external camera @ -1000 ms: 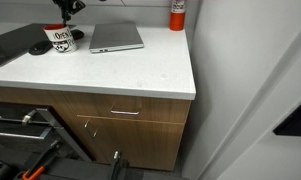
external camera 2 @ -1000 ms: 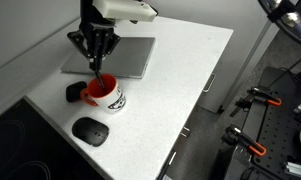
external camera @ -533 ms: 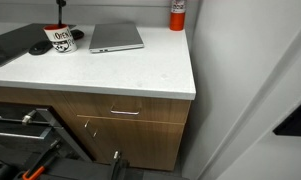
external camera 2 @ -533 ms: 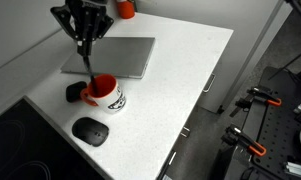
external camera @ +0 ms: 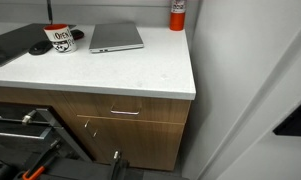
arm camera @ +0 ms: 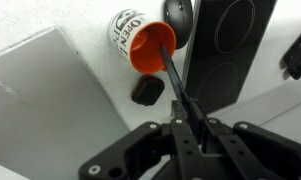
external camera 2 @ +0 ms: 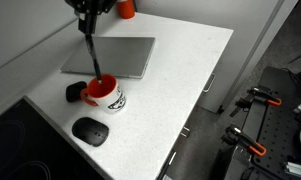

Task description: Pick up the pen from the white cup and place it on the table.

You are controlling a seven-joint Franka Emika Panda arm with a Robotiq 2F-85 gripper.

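Observation:
My gripper should let the pen go on the bare white table [external camera: 73, 67], at a spot that lies between the white cup and the front edge.
The white cup [external camera 2: 106, 96], red inside, with black lettering, stands on the white table [external camera 2: 180, 70] near its back corner. It also shows in an exterior view [external camera: 60, 38] and in the wrist view [arm camera: 142, 42]. My gripper [external camera 2: 89, 12] is high above the cup and shut on the top of the dark pen [external camera 2: 93, 52]. The pen hangs almost straight down, with its lower tip at the cup's rim. In the wrist view the pen [arm camera: 176, 82] runs from my fingers [arm camera: 191, 124] to the cup's mouth.
A closed grey laptop [external camera 2: 115, 57] lies behind the cup. A black mouse [external camera 2: 90, 130] and a small black object [external camera 2: 75, 92] lie beside the cup. A red cylinder [external camera: 177, 12] stands at the back. A flat black panel [external camera: 10, 45] adjoins the counter.
My gripper has risen steadily with the pen in it. The pen has come up from deep in the cup until only its tip is at the rim.

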